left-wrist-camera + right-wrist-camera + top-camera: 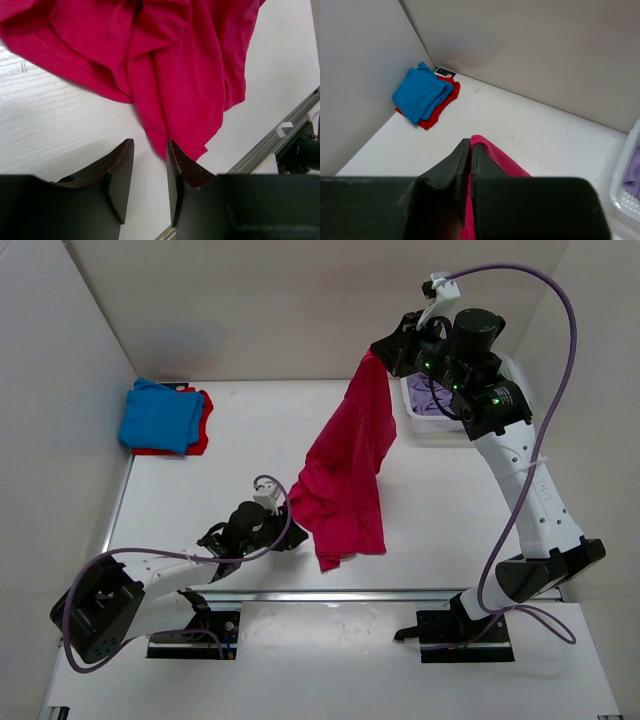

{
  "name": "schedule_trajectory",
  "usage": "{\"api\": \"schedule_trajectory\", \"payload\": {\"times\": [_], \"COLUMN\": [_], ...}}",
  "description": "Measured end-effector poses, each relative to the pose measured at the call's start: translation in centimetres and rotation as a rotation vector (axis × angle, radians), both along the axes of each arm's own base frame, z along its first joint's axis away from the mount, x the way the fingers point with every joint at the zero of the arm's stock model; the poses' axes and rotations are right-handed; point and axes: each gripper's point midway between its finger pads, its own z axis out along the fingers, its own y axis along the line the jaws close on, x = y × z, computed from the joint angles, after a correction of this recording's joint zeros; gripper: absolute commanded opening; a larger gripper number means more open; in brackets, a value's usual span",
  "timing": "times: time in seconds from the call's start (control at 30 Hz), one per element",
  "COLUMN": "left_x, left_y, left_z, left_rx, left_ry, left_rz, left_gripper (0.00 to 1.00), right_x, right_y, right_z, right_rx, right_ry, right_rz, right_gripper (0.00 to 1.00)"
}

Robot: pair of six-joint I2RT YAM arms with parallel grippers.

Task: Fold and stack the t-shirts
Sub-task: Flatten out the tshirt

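The crimson-pink t-shirt's lower part is bunched up in folds, so the left gripper needs to grab its bottom corner (328,562) and spread it out before folding.
My right gripper (382,352) is shut on the crimson-pink t-shirt (345,470) and holds it high, so it hangs down to the table; the pinched cloth shows in the right wrist view (492,152). My left gripper (284,521) is open, low on the table, at the shirt's lower left edge. In the left wrist view the shirt's bottom corner (185,90) hangs just beyond the fingertips, not between them. A folded bright blue t-shirt (160,415) lies on a folded red t-shirt (203,430) at the far left. A lavender t-shirt (432,400) lies in the basket.
The white latticed basket (425,418) stands at the far right behind the right arm, its corner in the right wrist view (626,195). White walls close the left, back and right. A metal rail (380,593) runs along the table's near edge.
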Motion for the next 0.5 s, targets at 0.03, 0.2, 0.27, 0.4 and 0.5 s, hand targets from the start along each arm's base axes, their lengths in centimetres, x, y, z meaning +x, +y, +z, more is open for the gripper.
{"api": "schedule_trajectory", "payload": {"times": [0.03, 0.2, 0.27, 0.4, 0.5], "left_x": [0.0, 0.1, 0.0, -1.1, -1.6], "left_y": [-0.1, -1.6, -2.6, -3.8, -3.7], "left_z": [0.0, 0.6, 0.5, -1.1, -2.7], "left_rx": [-0.002, -0.019, -0.018, 0.024, 0.067], "left_ry": [0.003, 0.021, 0.036, 0.091, 0.128], "left_rz": [0.0, -0.018, -0.039, -0.078, -0.081], "left_gripper": [0.44, 0.69, 0.75, 0.84, 0.86], "right_x": [0.0, 0.0, 0.1, 0.4, 0.5], "right_y": [0.0, 0.0, -0.1, -0.7, -0.9], "right_z": [0.0, 0.0, 0.0, -0.1, -0.1], "right_rx": [0.0, 0.001, 0.001, 0.0, -0.005], "right_ry": [0.0, -0.001, -0.002, -0.001, -0.002], "right_rz": [0.0, 0.0, -0.002, -0.014, -0.017], "right_gripper": [0.0, 0.0, 0.0, 0.0, 0.01]}}
